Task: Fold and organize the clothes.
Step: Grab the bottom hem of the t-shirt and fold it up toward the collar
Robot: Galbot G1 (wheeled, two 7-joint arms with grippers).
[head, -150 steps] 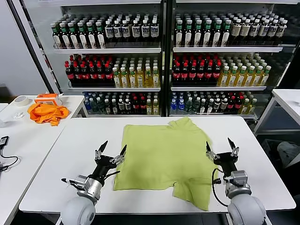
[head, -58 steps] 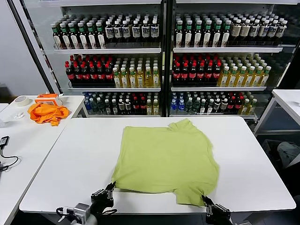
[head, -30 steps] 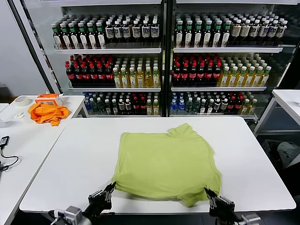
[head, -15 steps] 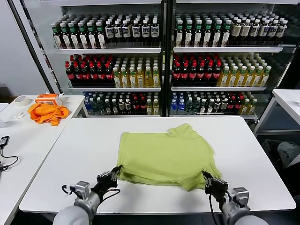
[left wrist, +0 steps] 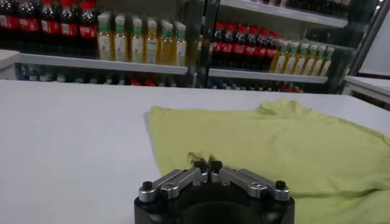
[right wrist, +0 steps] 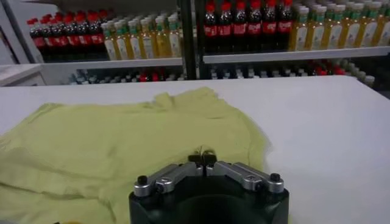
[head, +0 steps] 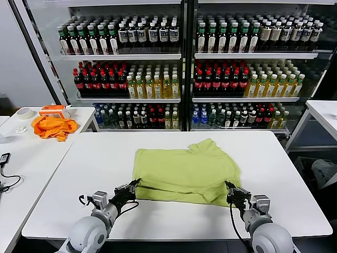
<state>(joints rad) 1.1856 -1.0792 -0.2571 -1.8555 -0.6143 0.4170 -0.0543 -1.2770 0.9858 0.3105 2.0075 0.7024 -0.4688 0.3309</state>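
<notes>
My left gripper needs to open and take that layer's near corner [head: 138,195], as the T-shirt's lower layer sticks out past the T-shirt edge I hold, before it draws the T-shirt closer.
The lime yellow-green T-shirt [head: 184,171] lies on the white table [head: 95,158], its near hem lifted and drawn toward the far side. No print shows. My left gripper [head: 135,184] is shut on the shirt's near left corner. My right gripper [head: 229,188] is shut on the near right corner. In the left wrist view the shut gripper [left wrist: 207,163] pinches the shirt [left wrist: 274,140]. In the right wrist view the shut gripper [right wrist: 205,158] pinches the shirt [right wrist: 116,140] in the same way.
A bright orange cloth [head: 52,127], a tape roll [head: 23,113] and an orange-and-white box [head: 54,110] lie on the side table at the left. Shelves of bottles [head: 179,74] stand behind the table. Another white table [head: 324,112] is at the right.
Both grippers, open beside the shirt five seconds ago, dropped to the near hem, shut on its corners and now carry it away from me, shortening the shirt's visible length.
</notes>
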